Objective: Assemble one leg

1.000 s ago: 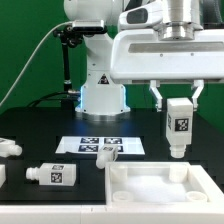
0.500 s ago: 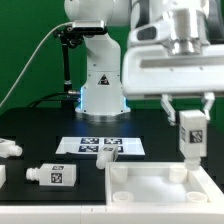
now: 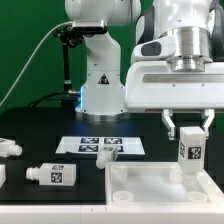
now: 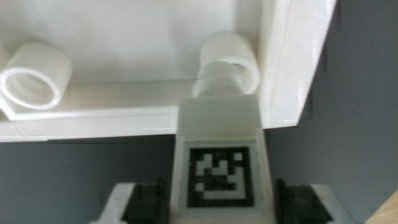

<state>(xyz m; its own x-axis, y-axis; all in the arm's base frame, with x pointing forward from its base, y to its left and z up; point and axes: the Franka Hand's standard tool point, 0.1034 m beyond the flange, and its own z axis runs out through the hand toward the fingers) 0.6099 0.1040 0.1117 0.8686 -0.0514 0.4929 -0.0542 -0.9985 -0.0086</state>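
Next, my gripper releases the white leg standing upright on the tray's round corner post (image 3: 199,193) (image 4: 221,82) just under its stub.
My gripper (image 3: 190,135) is shut on a white leg (image 3: 190,148) with a black-and-white tag, held upright with its narrower stub down. The stub sits right over a round post at the right corner of the large white tray-shaped part (image 3: 150,182). In the wrist view the held leg (image 4: 221,140) points at that corner post (image 4: 226,58), and its tip meets or nearly meets it. The black fingers (image 4: 153,198) press both sides of the leg. A second corner post (image 4: 36,78) shows beside it. Other legs lie on the table: one (image 3: 53,174) at the exterior view's left.
The marker board (image 3: 100,146) lies in front of the robot base, with another leg (image 3: 106,153) lying on it. One more leg (image 3: 9,147) lies at the far left edge of the exterior view. A green wall stands behind.
The gripper has carried the leg to the exterior view's right and down, from above the tray's rear edge to over the tray's right corner post.
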